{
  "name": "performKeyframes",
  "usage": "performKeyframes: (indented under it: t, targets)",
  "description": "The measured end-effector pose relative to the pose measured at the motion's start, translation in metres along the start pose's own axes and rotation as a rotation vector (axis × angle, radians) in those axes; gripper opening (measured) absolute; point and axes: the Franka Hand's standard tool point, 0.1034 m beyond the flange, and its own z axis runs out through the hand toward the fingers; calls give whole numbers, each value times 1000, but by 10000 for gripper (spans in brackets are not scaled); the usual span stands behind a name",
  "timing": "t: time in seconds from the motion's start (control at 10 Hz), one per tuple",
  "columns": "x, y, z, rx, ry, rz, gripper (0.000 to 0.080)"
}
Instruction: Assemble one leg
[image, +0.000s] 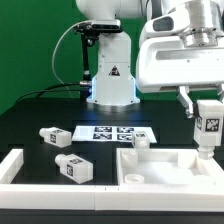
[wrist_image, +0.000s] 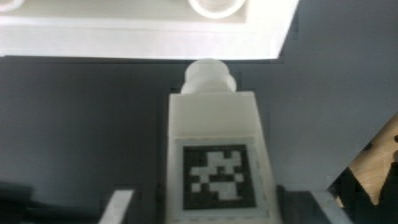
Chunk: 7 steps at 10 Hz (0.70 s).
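Note:
My gripper is to put the white leg down upright on the white panel's end (image: 207, 177) away from the small white post. The leg is now held just over that panel.
My gripper (image: 204, 108) is at the exterior view's right, shut on a white leg (image: 207, 126) with a black-and-white tag on its blocky end. It holds the leg upright, its narrow end down, just over the right part of the big white panel with raised rims (image: 170, 172). In the wrist view the leg (wrist_image: 215, 130) sits between the fingers (wrist_image: 125, 205) of the gripper (wrist_image: 217, 208), its rounded tip pointing toward the panel (wrist_image: 125, 35). Three loose legs lie on the table, two at the left and one behind the panel.
The marker board (image: 117, 132) lies in front of the robot base (image: 110, 80). A loose white leg lies at the panel's back left corner. A white L-shaped rim (image: 18, 168) borders the table at the exterior view's front left.

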Motion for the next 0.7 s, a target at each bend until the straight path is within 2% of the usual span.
performKeyframes:
  t: [0.4, 0.7]
  targets:
    - [-16, -1, 18, -5, -19, -12, 285]
    - [-25, -2, 21, -6, -29, -17, 285]
